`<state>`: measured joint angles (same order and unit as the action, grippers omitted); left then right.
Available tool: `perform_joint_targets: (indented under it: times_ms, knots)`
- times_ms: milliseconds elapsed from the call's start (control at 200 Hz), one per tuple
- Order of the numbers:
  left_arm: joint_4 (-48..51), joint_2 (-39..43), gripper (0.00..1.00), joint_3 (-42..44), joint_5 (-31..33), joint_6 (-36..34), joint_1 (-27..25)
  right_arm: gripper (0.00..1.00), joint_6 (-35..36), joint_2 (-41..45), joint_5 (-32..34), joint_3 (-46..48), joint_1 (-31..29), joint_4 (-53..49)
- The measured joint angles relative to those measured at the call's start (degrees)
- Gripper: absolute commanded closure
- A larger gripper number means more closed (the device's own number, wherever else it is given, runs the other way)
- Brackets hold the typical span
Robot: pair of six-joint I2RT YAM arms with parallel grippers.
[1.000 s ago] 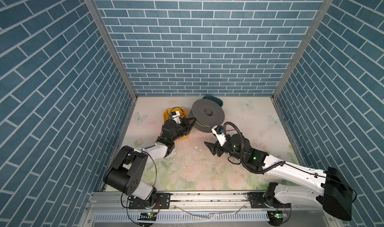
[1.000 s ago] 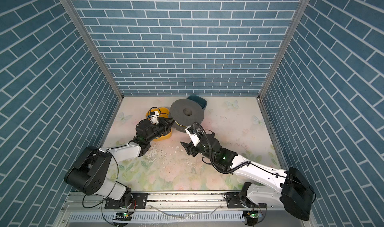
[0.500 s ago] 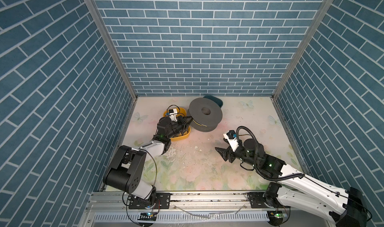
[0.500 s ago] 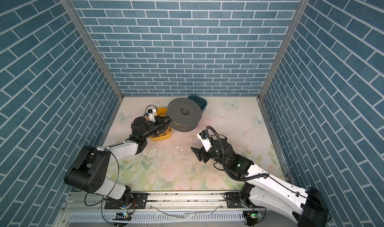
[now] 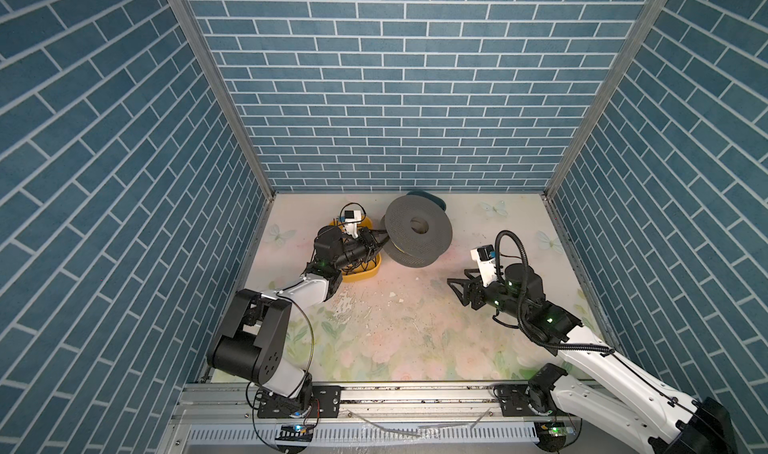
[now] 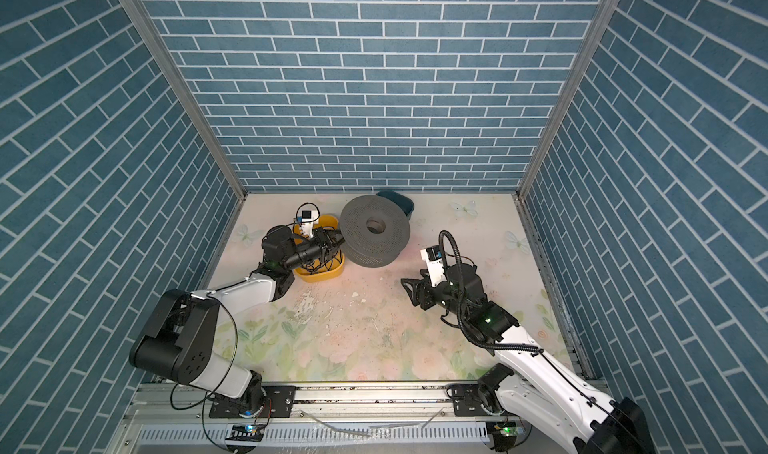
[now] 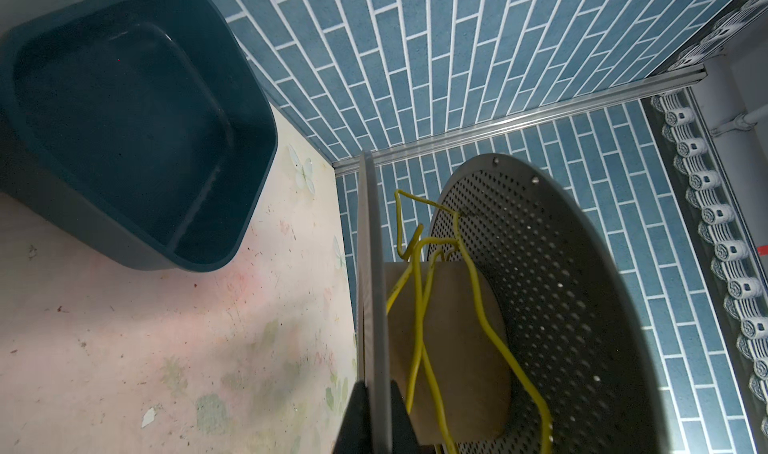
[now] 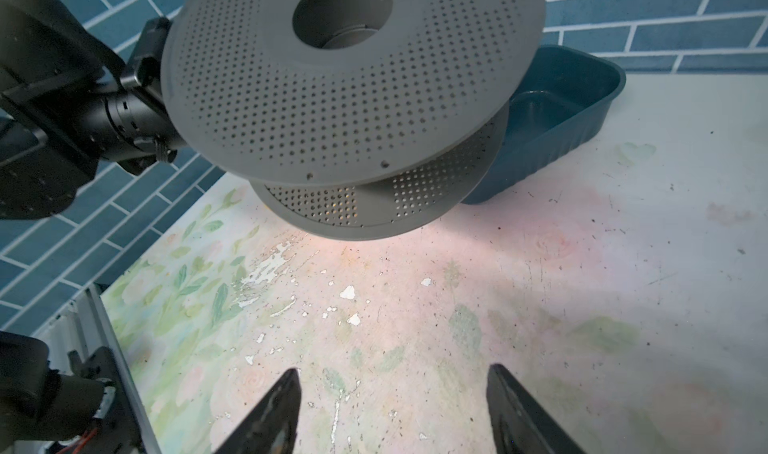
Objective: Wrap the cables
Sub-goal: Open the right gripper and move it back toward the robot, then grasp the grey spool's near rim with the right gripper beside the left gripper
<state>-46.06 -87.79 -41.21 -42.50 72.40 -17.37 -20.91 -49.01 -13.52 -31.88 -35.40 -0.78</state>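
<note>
My right gripper is going to close on the upper rim (image 5: 450,236) (image 8: 534,50) of the grey spool, on the side directly opposite my left gripper.
A grey perforated spool (image 5: 417,234) (image 6: 374,234) (image 8: 332,90) is held tilted in the air above the back of the table, its top leaning toward the front and the right arm. My left gripper (image 5: 380,240) (image 6: 334,240) (image 7: 376,389) is shut on the rim of one flange (image 7: 372,286). In the left wrist view the yellow cables (image 7: 416,335) lie in loose loops over the spool's cardboard core, between the two flanges. My right gripper (image 5: 455,292) (image 6: 408,292) (image 8: 394,369) hangs open and empty over bare table, right of the spool and nearer the front.
A yellow bin (image 5: 365,271) (image 6: 320,275) holding thin black wires sits under the left wrist. A dark teal bin (image 5: 436,200) (image 6: 405,203) (image 7: 124,119) (image 8: 561,111) stands behind the spool against the back wall. Brick walls enclose three sides.
My right gripper has drawn back from the spool, to the right, still open. The left gripper keeps its hold, and the spool now stands more tilted.
</note>
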Motion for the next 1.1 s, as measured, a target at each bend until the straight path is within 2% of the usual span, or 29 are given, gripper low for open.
perform_joint_targets:
  times_ms: [185,515,810,1100]
  knots:
    - [0.6,0.0,1.00,0.0,-1.3,-1.1,0.0,0.30,-7.0,-1.4,-8.8,0.0,7.3,2.0]
    - [1.2,0.0,1.00,0.1,-0.8,-1.9,0.2,0.35,-24.9,-4.0,-24.4,0.0,20.1,11.7]
    - [1.2,0.0,1.00,0.5,-0.9,-2.0,0.1,0.43,-35.9,-12.4,-31.5,0.5,21.9,24.5]
    - [0.6,-0.2,1.00,0.5,-1.5,-1.9,-1.9,0.55,-41.0,-18.2,-33.9,0.5,21.9,33.4]
